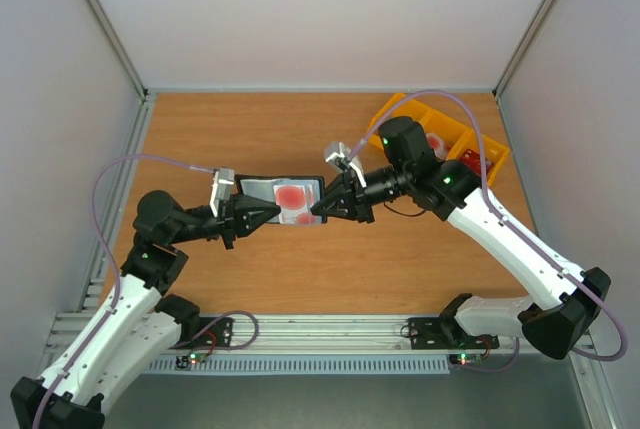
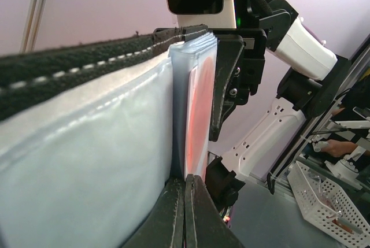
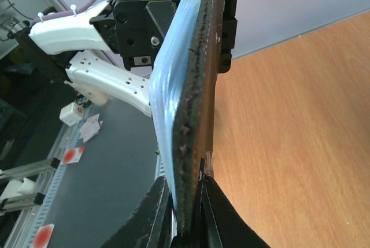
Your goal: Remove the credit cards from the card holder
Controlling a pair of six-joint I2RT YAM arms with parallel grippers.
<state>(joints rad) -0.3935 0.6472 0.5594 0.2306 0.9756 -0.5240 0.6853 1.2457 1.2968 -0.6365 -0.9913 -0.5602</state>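
Next, my right gripper lets go of the card holder on the bare wood (image 1: 343,251) near the aluminium rail, at a spot that is midway between my two arms.
The card holder (image 1: 262,189) hangs open above the table, held by my right gripper alone. A red credit card (image 1: 292,197) shows through its clear pocket. My left gripper (image 1: 272,213) is shut on the red card, and in the left wrist view its jaws (image 2: 185,202) pinch the card's edge beside the pocket (image 2: 199,109). My right gripper (image 1: 318,211) grips the right end. The right wrist view has its fingers (image 3: 186,204) closed on the holder's dark stitched edge (image 3: 193,103), with the blue pocket side facing left.
A yellow three-compartment tray (image 1: 395,109) sits at the back right of the wooden table (image 1: 400,259), with red-and-white items inside. Grey walls close in the sides and back. An aluminium rail runs along the near edge by the arm bases.
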